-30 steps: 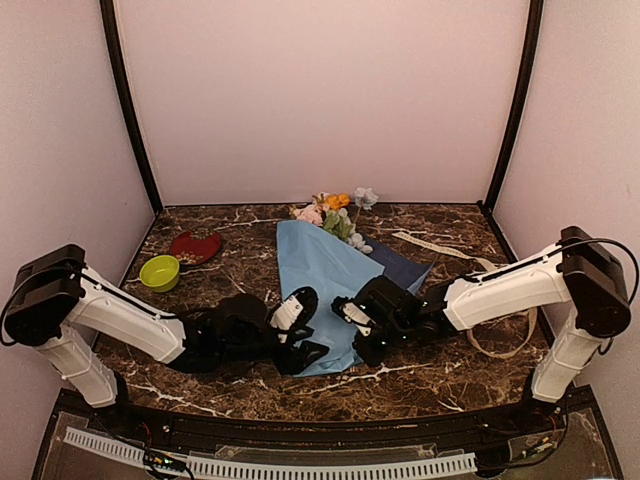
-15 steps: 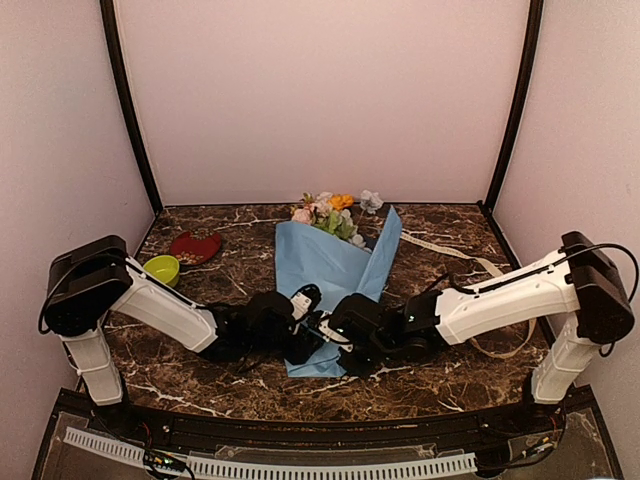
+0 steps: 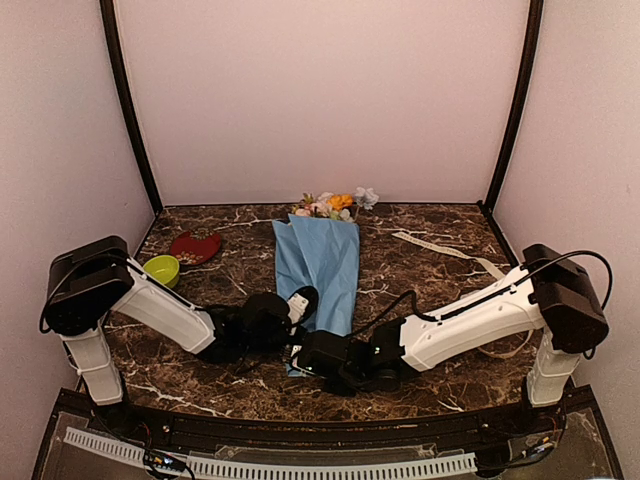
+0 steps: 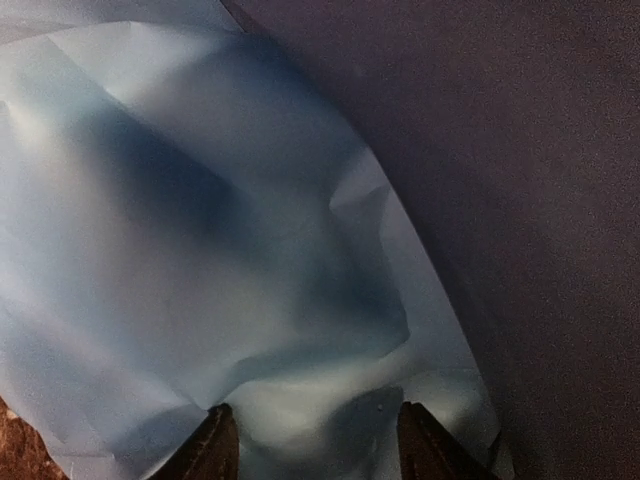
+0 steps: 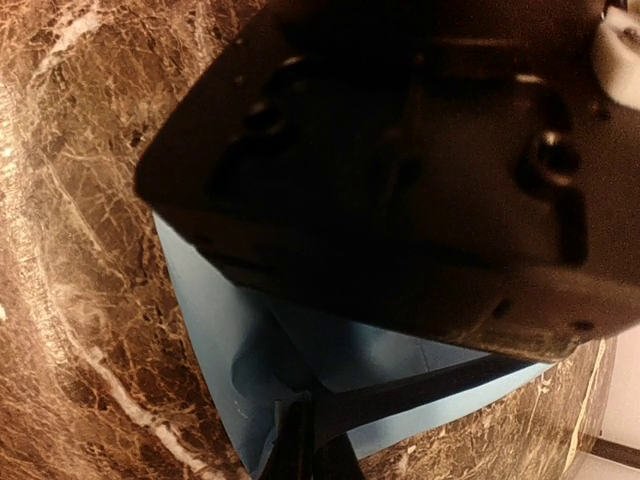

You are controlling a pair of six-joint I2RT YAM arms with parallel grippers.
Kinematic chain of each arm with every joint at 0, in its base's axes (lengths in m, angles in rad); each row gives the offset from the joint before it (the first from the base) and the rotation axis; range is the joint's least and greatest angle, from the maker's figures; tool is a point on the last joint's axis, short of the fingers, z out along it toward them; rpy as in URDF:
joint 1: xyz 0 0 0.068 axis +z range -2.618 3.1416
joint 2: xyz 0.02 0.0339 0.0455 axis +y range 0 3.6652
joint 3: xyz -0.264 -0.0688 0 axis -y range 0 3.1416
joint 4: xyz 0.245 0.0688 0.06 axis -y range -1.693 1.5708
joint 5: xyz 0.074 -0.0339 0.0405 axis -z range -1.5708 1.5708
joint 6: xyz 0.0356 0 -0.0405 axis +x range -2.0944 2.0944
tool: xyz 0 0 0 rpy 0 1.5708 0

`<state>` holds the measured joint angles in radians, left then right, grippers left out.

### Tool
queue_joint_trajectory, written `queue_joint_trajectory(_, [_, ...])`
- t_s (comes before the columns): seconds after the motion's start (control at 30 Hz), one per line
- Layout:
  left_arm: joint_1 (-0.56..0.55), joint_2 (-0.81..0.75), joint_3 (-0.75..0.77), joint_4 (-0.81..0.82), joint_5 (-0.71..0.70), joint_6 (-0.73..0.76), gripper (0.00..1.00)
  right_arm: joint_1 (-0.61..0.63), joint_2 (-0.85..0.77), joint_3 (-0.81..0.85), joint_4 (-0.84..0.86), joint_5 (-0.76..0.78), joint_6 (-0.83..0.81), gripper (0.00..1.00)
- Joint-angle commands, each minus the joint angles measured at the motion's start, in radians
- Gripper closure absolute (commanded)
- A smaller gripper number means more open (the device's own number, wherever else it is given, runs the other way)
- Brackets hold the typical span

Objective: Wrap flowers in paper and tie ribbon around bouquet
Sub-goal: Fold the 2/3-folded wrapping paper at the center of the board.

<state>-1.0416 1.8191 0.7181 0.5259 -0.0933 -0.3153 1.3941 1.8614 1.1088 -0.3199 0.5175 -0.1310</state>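
My left gripper needs to grip the middle of the light-blue paper [image 3: 321, 295] next, between the flowers and my right gripper.
The light-blue paper [image 3: 322, 260] lies folded into a long narrow strip down the table's middle. The flowers [image 3: 330, 204] poke out of its far end, orange, pink and white. My left gripper [image 3: 297, 318] sits low on the strip's near part. Its jaws stand apart, with a hump of pale paper [image 4: 300, 390] between them in the left wrist view [image 4: 318, 425]. My right gripper [image 3: 305, 358] is at the strip's near tip, shut on the paper's edge [image 5: 308, 430], where a navy band shows. The cream ribbon [image 3: 437, 247] lies at the right, apart from the bouquet.
A green bowl [image 3: 160, 270] and a red dish [image 3: 195, 246] stand at the left. The ribbon's loop [image 3: 505, 348] lies under the right arm's forearm. The left gripper's black body [image 5: 400, 170] fills the right wrist view's top.
My right gripper has swept leftward with the paper's right flap, folding it over the bundle. The navy face no longer shows from above. The left gripper has stayed near the strip.
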Motion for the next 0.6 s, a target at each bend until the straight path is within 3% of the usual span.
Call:
queue_joint_trajectory(0.0, [0.009,-0.071,-0.051,0.012,0.07,-0.001,0.43,0.014,0.025,-0.002,0.015,0.006,-0.023,1.0])
queue_joint_trajectory(0.4, [0.146,-0.415,-0.152,-0.009,0.104,-0.02,0.33,0.014,0.039,-0.01,0.011,0.014,-0.028,1.0])
queue_joint_trajectory(0.57, [0.182,-0.457,-0.129,0.014,0.183,-0.066,0.31,0.014,0.042,-0.008,0.006,0.019,-0.028,1.0])
